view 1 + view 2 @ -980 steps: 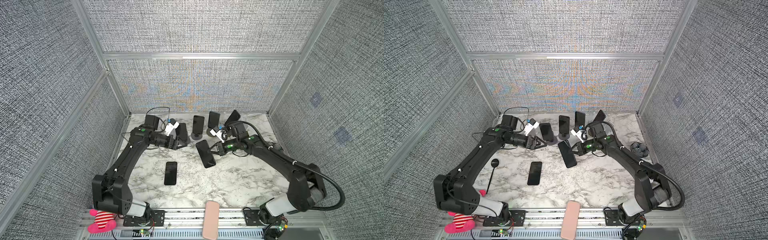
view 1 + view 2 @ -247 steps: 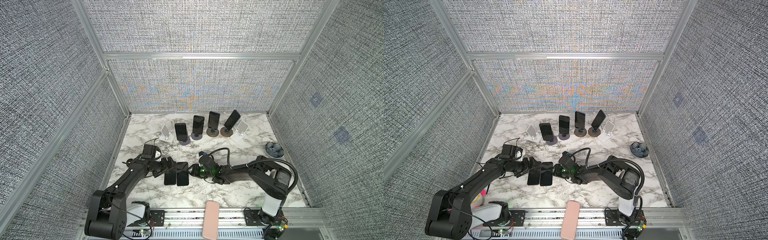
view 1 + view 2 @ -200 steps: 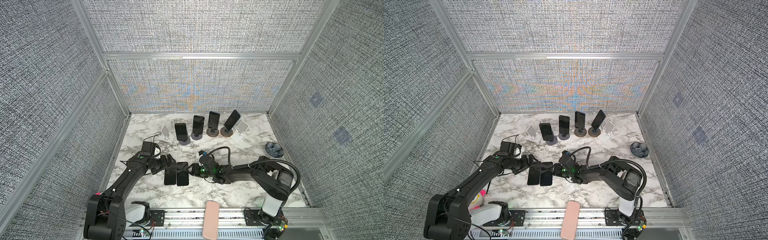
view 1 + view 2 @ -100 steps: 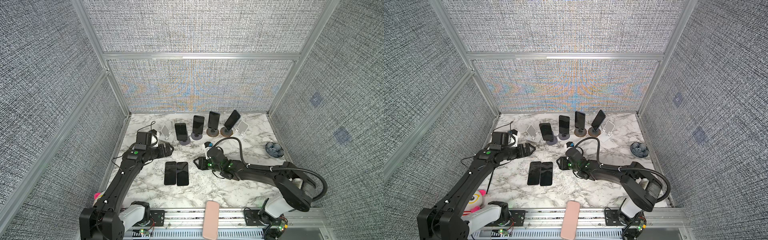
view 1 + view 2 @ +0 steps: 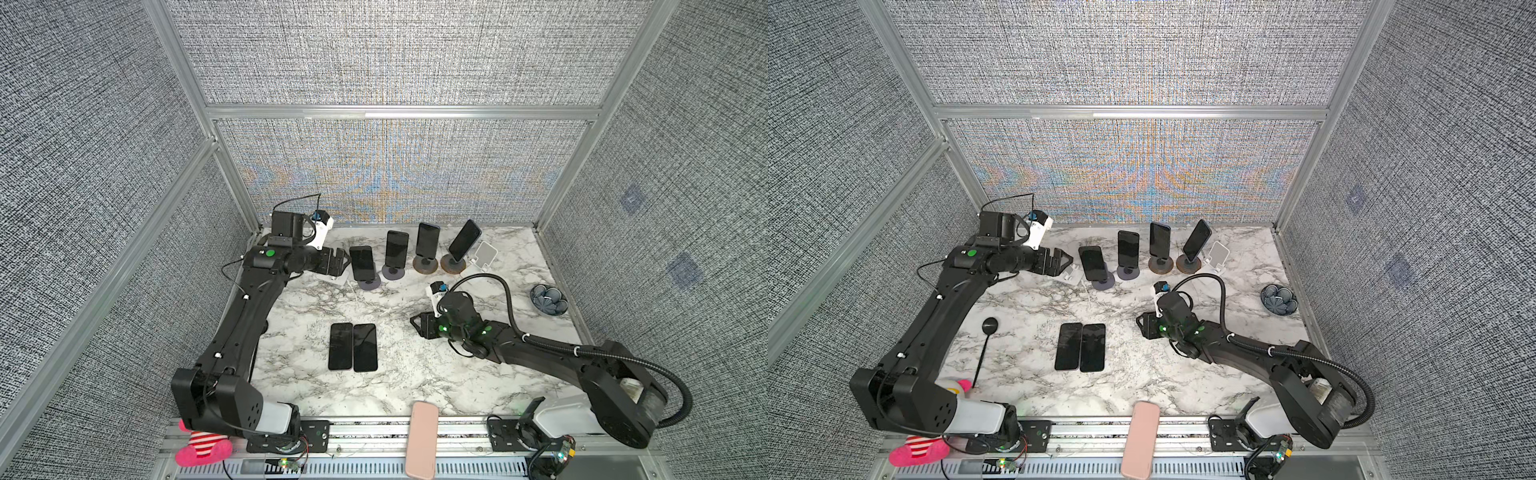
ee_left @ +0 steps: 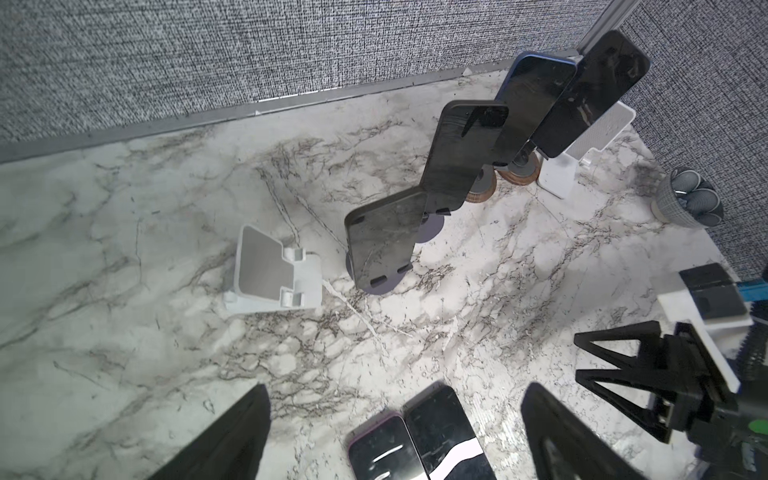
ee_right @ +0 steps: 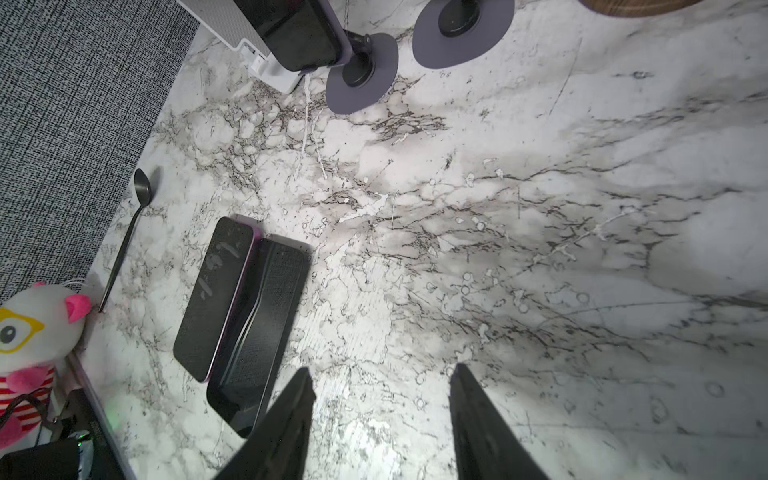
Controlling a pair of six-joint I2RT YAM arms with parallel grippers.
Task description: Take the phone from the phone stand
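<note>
Next, I close my left gripper on the top corner of the phone [image 5: 353, 249] [image 6: 350, 219] on the purple stand, at the side that faces the empty white stand.
Four dark phones lean on stands in a row at the back; the leftmost phone [image 5: 361, 264] sits on a purple round-based phone stand [image 5: 369, 284]. My left gripper [image 5: 343, 262] hovers open and empty just left of that phone, above an empty white stand [image 5: 1070, 273]. In the left wrist view the phone [image 6: 384, 245] is ahead of the gripper [image 6: 395, 388]. My right gripper [image 5: 417, 324] is open and empty, low over the marble, right of two phones lying flat [image 5: 340, 347] [image 5: 365, 347]. In the right wrist view its jaws [image 7: 381, 368] frame bare marble.
A second empty white stand [image 5: 484, 254] stands at the row's right end. A blue bowl [image 5: 548, 299] sits by the right wall. A black spoon [image 5: 984, 345] and a plush toy [image 5: 921, 453] lie at the front left. A pink object [image 5: 422, 440] rests on the front rail.
Both grippers have left the two flat phones. The left arm rose and swung back to the leftmost stand; the right gripper drew away to the right.
</note>
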